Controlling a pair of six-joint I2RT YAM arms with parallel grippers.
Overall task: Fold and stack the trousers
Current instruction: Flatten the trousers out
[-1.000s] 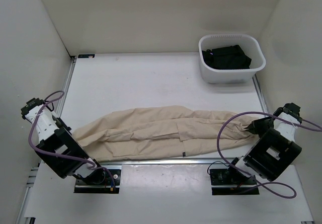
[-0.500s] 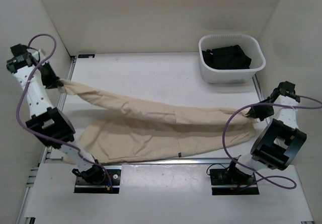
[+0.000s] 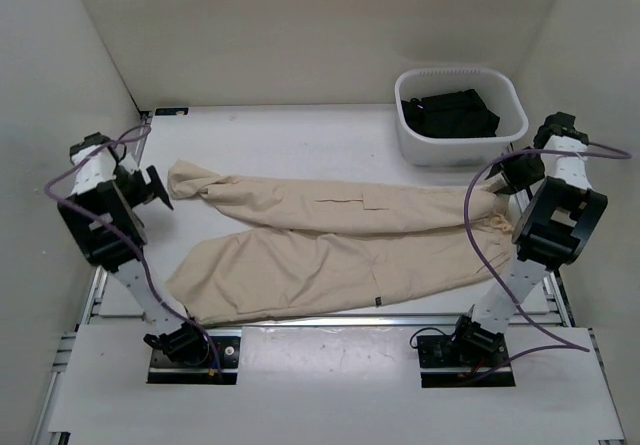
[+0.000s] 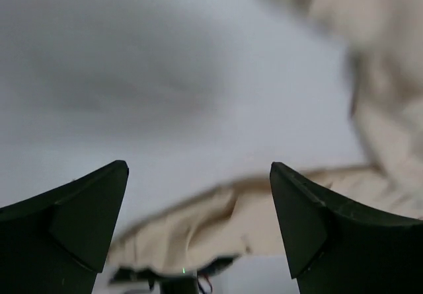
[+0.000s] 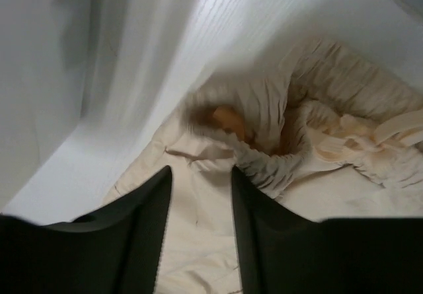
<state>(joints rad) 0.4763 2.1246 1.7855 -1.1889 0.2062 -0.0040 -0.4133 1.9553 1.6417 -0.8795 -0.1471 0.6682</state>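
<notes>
The lower leg splays out; left gripper takes the lower leg's end (image 3: 187,290) toward the upper leg next.
The beige trousers (image 3: 330,235) lie flat on the table with the two legs splayed apart toward the left and the gathered waist (image 3: 492,208) at the right. My left gripper (image 3: 152,187) hovers wide open just left of the upper leg's end (image 3: 190,179), holding nothing. In the left wrist view its gripper (image 4: 198,167) frames blurred beige cloth (image 4: 192,231) lower down. My right gripper (image 3: 516,171) stands open just behind the waist. In the right wrist view this gripper (image 5: 200,174) is partly open over the cloth, with the waistband (image 5: 277,165) beyond the tips and not gripped.
A white basket (image 3: 505,90) holding dark clothes (image 3: 450,113) stands at the back right, close behind the right arm. White walls enclose the table on the left, back and right. A metal rail (image 3: 300,317) runs along the table's near edge.
Both grippers held the trousers before: the left one lifted a leg end up and back, the right one held the waist. Both have now opened and the cloth lies on the table, farther back.
</notes>
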